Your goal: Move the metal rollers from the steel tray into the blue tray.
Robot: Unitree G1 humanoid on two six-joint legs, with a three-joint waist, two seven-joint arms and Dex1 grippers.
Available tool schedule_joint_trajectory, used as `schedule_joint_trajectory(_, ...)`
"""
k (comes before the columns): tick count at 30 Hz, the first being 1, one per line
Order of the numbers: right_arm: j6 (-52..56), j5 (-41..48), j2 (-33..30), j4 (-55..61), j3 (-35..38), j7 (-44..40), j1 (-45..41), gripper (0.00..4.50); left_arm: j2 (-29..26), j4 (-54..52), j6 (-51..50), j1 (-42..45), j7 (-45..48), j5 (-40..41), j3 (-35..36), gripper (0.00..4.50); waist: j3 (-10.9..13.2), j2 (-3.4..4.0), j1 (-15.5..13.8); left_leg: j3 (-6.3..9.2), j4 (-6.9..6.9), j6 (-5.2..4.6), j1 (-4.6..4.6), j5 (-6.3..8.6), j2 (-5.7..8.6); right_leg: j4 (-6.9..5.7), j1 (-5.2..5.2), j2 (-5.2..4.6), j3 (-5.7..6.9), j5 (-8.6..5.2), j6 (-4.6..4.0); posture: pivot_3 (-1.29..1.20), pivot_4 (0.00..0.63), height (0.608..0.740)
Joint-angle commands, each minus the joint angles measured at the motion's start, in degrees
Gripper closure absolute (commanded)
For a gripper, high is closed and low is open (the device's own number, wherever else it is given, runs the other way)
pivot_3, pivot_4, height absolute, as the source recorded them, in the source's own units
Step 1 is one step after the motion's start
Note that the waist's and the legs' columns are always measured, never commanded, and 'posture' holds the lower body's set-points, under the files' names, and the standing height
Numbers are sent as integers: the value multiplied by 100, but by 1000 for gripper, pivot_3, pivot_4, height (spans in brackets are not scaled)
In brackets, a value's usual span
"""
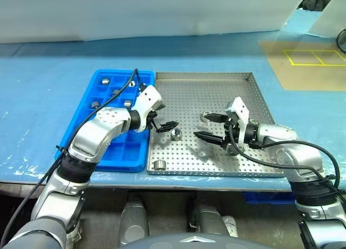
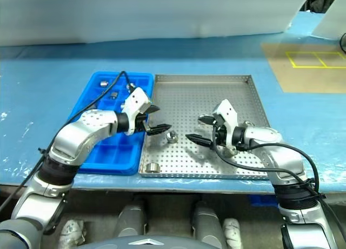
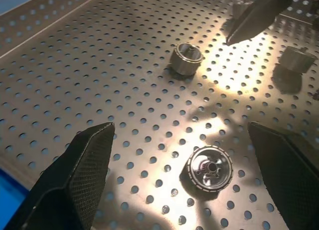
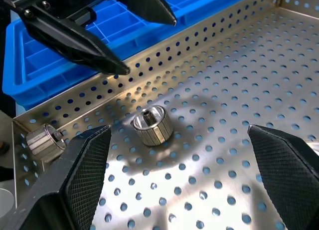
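The metal roller lies in the steel tray's near corner [image 1: 159, 165], beside the blue tray. Next, I close my left gripper on the two ends of the roller.
The steel tray [image 1: 216, 84] lies at the centre, with the blue tray [image 1: 120, 152] against its left side. Metal rollers lie loose on the steel tray's floor: one [image 1: 175, 133] left of centre, one [image 1: 159, 165] in the near left corner, and one [image 1: 205, 116] by the right gripper's far finger. Several rollers [image 1: 106, 80] sit in the blue tray's far compartments. My left gripper [image 1: 162, 122] hangs open at the steel tray's left edge, low over a roller [image 3: 210, 168]. My right gripper [image 1: 204, 126] is open and empty, facing that same roller [image 4: 152, 125].
The trays rest on a table under blue sheeting [image 1: 43, 98]. A white wall [image 1: 151, 11] stands behind. A tan patch with yellow tape lines [image 1: 313, 57] lies at the far right. The two grippers point toward each other, a short gap apart, over the steel tray.
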State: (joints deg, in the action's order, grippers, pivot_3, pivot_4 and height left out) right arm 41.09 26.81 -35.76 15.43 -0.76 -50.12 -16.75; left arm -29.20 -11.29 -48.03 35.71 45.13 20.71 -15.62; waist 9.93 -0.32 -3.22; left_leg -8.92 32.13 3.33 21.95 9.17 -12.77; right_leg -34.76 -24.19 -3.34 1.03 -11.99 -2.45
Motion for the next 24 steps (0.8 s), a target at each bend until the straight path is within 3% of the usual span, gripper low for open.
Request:
schedule_joint_trajectory(1,12,136,-65,342,200,88,89,0,-182,-24,-120,264,617,194,-180,13,0,1,58,0,-1,0,0,0,1,0,0,0,0,0,0,-196,150,740)
schedule_joint_trajectory(15,-48,156,-108,432,223,217,330,0,-1391,137,596,746,2718,-221,-932,13,-1,6,100,-7,1,1,-10,0,1,-3,4,0,-8,0,-1,-206,150,740)
schedule_joint_trajectory(24,-11,167,-121,463,182,208,369,0,-1697,-209,983,478,3158,-560,-1263,13,-1,7,93,-7,1,1,-11,-1,0,-4,5,-1,-8,0,-1,-191,150,740)
